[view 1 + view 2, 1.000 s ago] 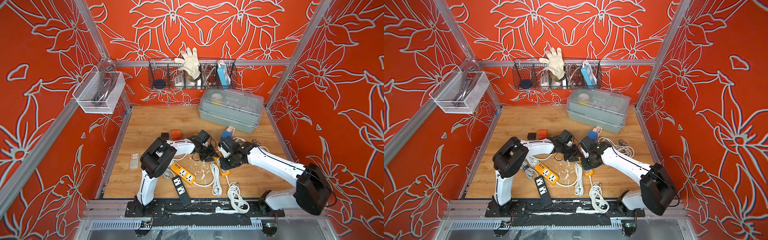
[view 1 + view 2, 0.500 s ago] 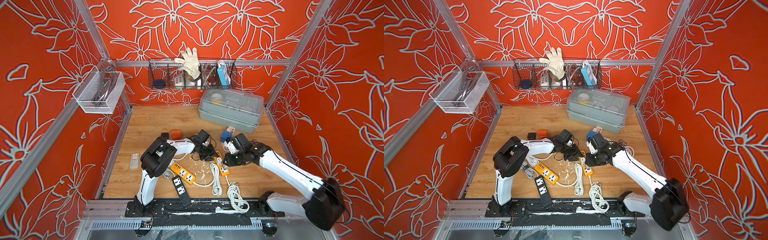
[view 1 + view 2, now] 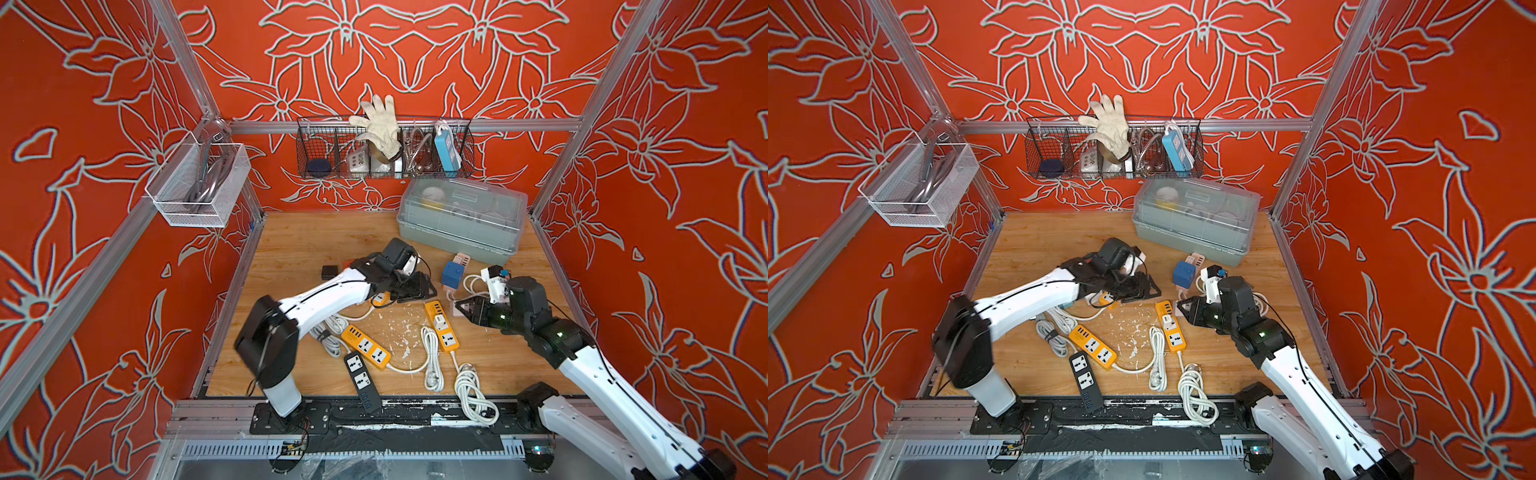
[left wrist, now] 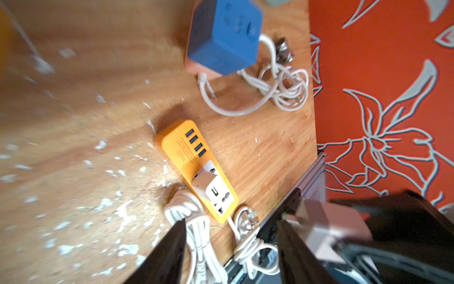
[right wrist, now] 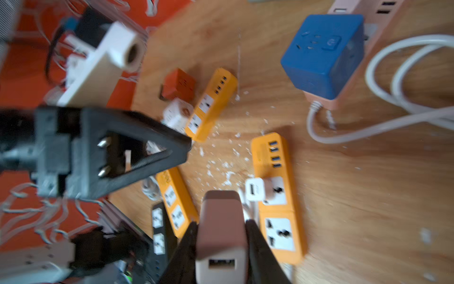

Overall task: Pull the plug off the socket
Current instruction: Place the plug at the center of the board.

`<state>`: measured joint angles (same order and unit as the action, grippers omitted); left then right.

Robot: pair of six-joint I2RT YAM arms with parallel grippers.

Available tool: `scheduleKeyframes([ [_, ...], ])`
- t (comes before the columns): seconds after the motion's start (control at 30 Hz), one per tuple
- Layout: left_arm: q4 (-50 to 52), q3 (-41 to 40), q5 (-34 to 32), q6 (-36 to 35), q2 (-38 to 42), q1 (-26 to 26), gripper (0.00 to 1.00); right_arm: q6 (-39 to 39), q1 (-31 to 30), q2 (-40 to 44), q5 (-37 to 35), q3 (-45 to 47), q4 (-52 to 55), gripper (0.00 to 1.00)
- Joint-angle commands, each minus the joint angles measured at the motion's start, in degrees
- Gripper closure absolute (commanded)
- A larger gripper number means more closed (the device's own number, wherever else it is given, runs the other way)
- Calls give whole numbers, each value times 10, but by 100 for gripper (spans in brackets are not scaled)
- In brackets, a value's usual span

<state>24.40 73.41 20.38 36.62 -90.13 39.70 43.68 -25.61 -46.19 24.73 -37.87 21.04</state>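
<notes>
The robot's right gripper will set the pink USB charger plug down on the bare table [image 3: 385,322] [image 5: 196,169] behind the orange strip beside the black strip.
The plug [image 5: 221,236], a pinkish-white USB adapter, sits clamped between the fingers of my right gripper [image 5: 221,222], free of any socket. In both top views that gripper [image 3: 458,307] [image 3: 1180,308] hovers just right of the orange socket strip [image 3: 441,328] [image 5: 277,221]. A small white adapter [image 5: 255,193] stays plugged in the strip's upper outlet. My left gripper [image 4: 231,248] stands open with only cable and table seen through the gap. It is left of and behind the strip's USB end [image 3: 415,286], not touching the strip.
A blue cube socket [image 3: 452,275] on a pink base lies behind the strip. A second orange strip [image 3: 365,345], a black strip [image 3: 361,380] and white cable coils [image 3: 469,386] lie toward the front edge. A grey lidded box [image 3: 461,224] stands at the back right.
My right gripper has lifted up with the plug in it, away from the orange strip. The left gripper has opened and lifted off the strip.
</notes>
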Motion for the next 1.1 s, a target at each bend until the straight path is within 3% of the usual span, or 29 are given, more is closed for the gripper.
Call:
scheduleKeyframes([
  [0.0,64,-61,-148,-76,101,0,33,135,6,-35,98,29,-186,83],
  [0.13,64,-139,-243,-93,237,-2,19,190,5,-93,137,40,-266,82],
  [0.23,48,-203,-300,-80,345,-6,2,197,5,-129,149,34,-291,81],
  [0.47,-6,-338,-348,-16,541,-11,2,194,-8,-245,182,-7,-326,80],
  [1.07,104,-334,-337,74,602,-11,2,-23,-124,-543,147,-280,-81,76],
])
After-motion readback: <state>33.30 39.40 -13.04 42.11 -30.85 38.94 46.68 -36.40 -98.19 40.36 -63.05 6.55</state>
